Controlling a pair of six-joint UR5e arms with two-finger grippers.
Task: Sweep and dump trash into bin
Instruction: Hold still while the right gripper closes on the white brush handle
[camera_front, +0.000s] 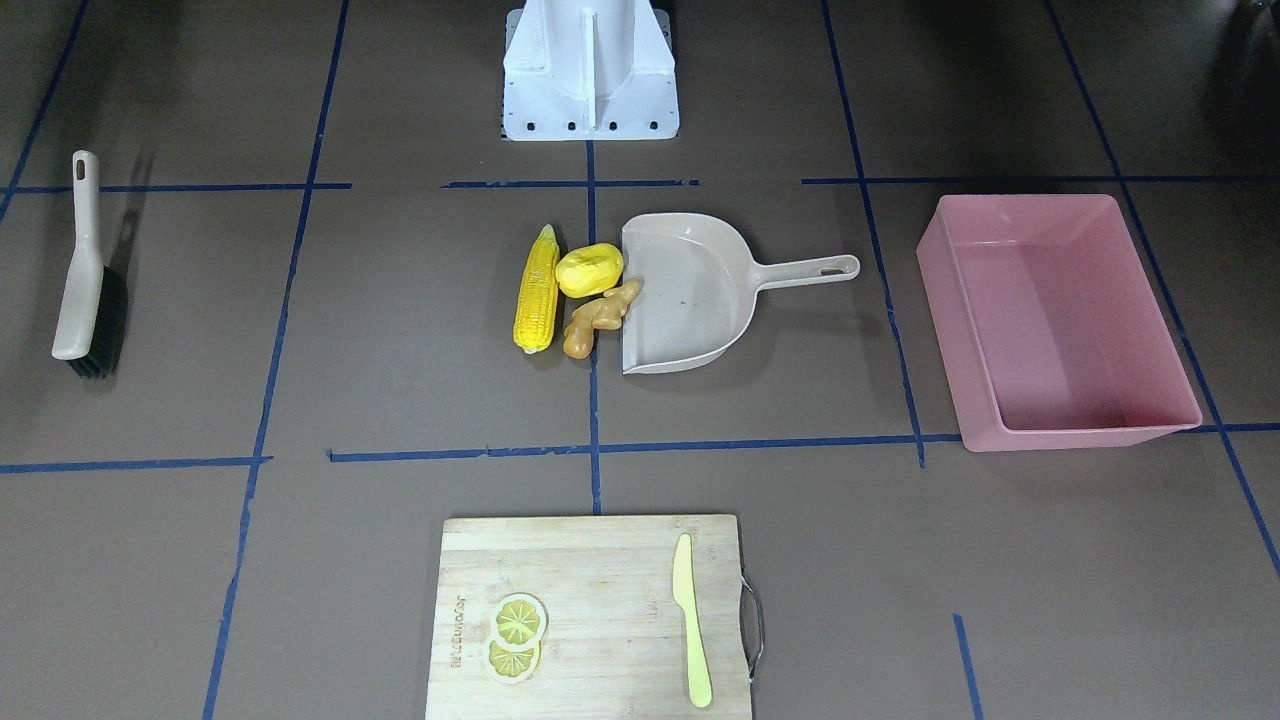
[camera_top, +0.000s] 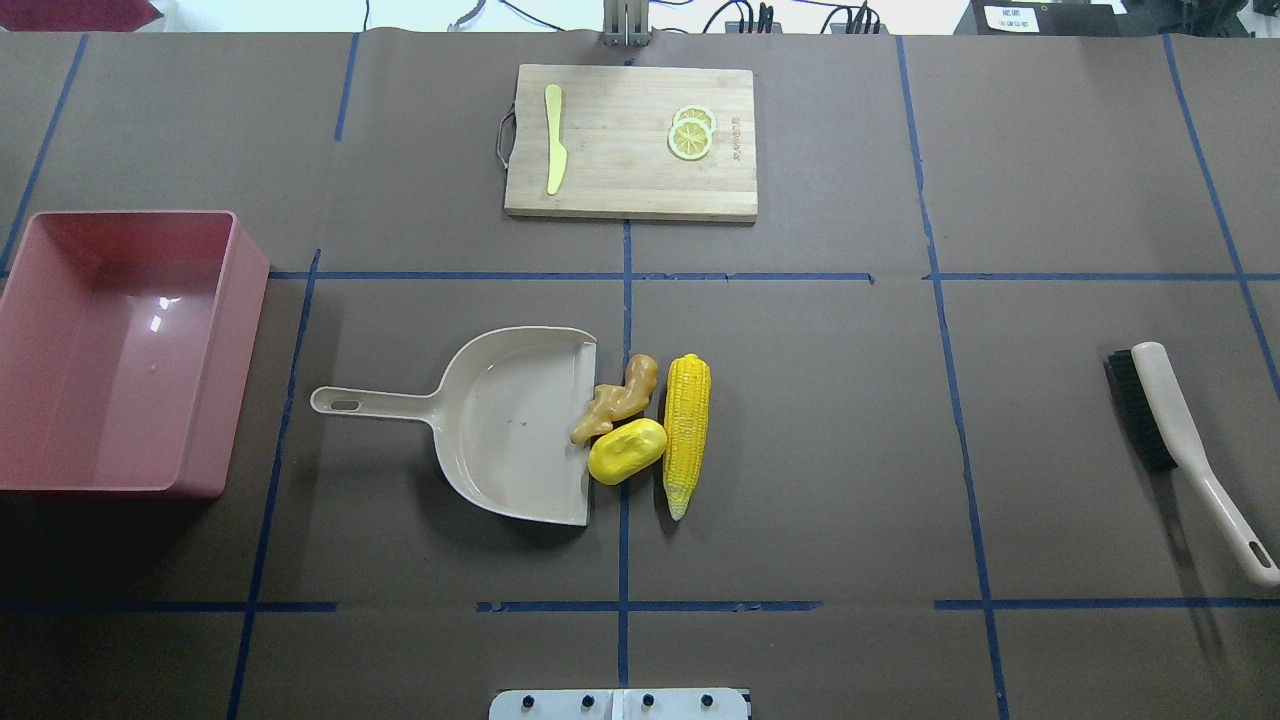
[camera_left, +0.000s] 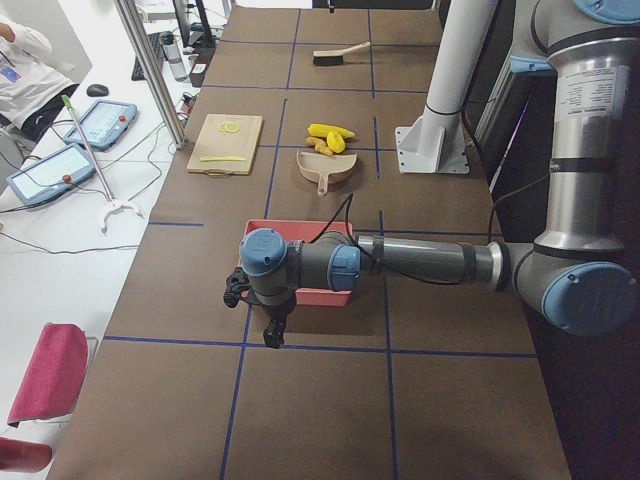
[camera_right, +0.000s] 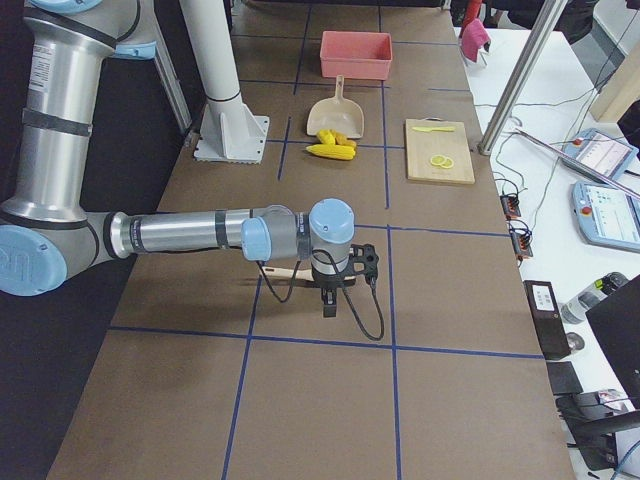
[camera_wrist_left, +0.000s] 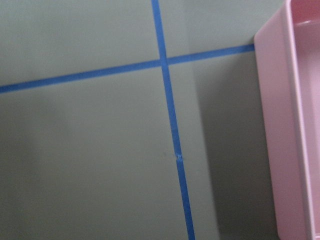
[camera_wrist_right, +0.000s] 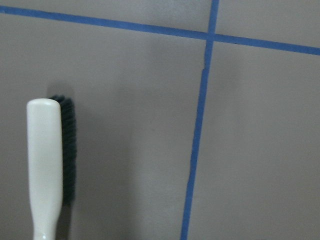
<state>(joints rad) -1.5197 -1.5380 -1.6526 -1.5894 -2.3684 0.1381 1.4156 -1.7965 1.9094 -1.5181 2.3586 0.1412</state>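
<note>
The white brush has a handle with a hole at one end and bristles at the other. My right gripper will next go to the middle of the handle (camera_front: 86, 210) and close there, between the hole and the bristles.
The yellow corn cob (camera_front: 537, 290), the yellow potato-like piece (camera_front: 589, 270) and the tan ginger root (camera_front: 600, 315) lie together at the mouth of the beige dustpan (camera_front: 690, 300) in the table's middle. The ginger's tip rests on the pan's lip. The pink bin (camera_front: 1080, 432) stands empty on the robot's left. My left gripper (camera_left: 275, 330) hangs beside the bin's outer end; my right gripper (camera_right: 328, 300) hangs beside the brush (camera_top: 1180, 440), on its outer side. Both show only in the side views, so I cannot tell whether they are open or shut.
A wooden cutting board (camera_front: 590, 610) at the far side carries two lemon slices (camera_front: 515, 635) and a pale yellow knife (camera_front: 690, 620). The robot's white base (camera_front: 590, 70) stands at the near edge. Blue tape lines cross the brown table.
</note>
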